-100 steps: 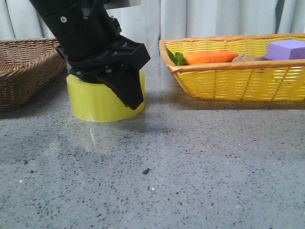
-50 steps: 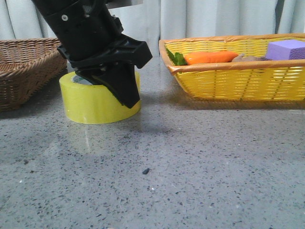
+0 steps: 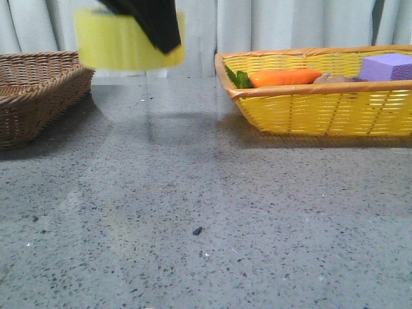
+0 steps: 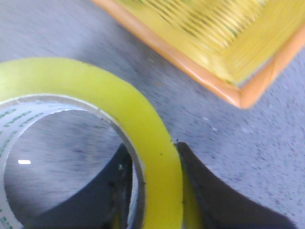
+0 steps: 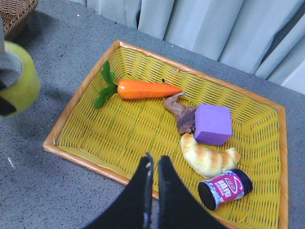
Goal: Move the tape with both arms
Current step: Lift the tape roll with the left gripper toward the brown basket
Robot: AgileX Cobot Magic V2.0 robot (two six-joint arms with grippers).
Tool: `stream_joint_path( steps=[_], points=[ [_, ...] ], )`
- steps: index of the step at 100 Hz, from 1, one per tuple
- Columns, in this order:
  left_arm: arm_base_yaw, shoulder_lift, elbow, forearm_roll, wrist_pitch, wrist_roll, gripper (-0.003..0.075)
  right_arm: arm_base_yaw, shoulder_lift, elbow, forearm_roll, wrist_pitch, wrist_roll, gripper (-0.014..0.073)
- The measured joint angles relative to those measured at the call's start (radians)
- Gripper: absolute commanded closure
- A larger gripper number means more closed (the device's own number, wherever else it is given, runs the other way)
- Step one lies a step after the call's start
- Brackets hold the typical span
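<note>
My left gripper is going to let go of the tape, now hanging above the table, inside the brown wicker basket (image 3: 10, 82).
The tape (image 3: 119, 40), a wide yellow roll with a white core and green print, hangs in the air above the table at the upper left of the front view. My left gripper (image 3: 151, 22) is shut on its wall, one finger inside the core and one outside, as the left wrist view shows (image 4: 155, 176) on the tape (image 4: 95, 90). In the right wrist view the tape (image 5: 19, 86) shows at the left edge. My right gripper (image 5: 153, 164) is shut and empty, high above the yellow basket (image 5: 71, 148); it is out of the front view.
The yellow basket (image 3: 309, 112) at the right holds a carrot (image 5: 145, 89), a purple block (image 5: 213, 124), a croissant (image 5: 207, 157), a small jar (image 5: 225, 189) and a brown item. A brown wicker basket (image 3: 35, 90) stands at the left. A small dark speck (image 3: 197, 230) lies on the grey table.
My left gripper has lifted the tape off the table, from resting on the surface to well above it near the top of the view.
</note>
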Motion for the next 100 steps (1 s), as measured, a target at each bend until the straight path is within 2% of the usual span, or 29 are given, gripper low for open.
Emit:
stream_joint_path(
  steps=[15,41,55,69,100],
  points=[
    [0.082,-0.043,-0.047,0.017,0.019,0.000,0.0741,0.000,0.000,0.000,0.000,0.000,0.000,0.0668],
    [0.356,-0.146,-0.054,0.031,0.079,0.000,0.0741,0.000,0.000,0.000,0.000,-0.013,0.000,0.0668],
    [0.468,-0.153,-0.027,0.022,0.074,0.000,0.0741,0.000,0.000,0.000,0.000,-0.031,0.000,0.0668],
    [0.521,-0.153,0.059,-0.008,0.042,0.000,0.0741,0.000,0.000,0.000,0.000,-0.033,0.000,0.0668],
    [0.528,-0.153,0.274,-0.059,-0.155,0.000,0.0741,0.000,0.000,0.000,0.000,-0.035,0.000,0.0668]
  ],
)
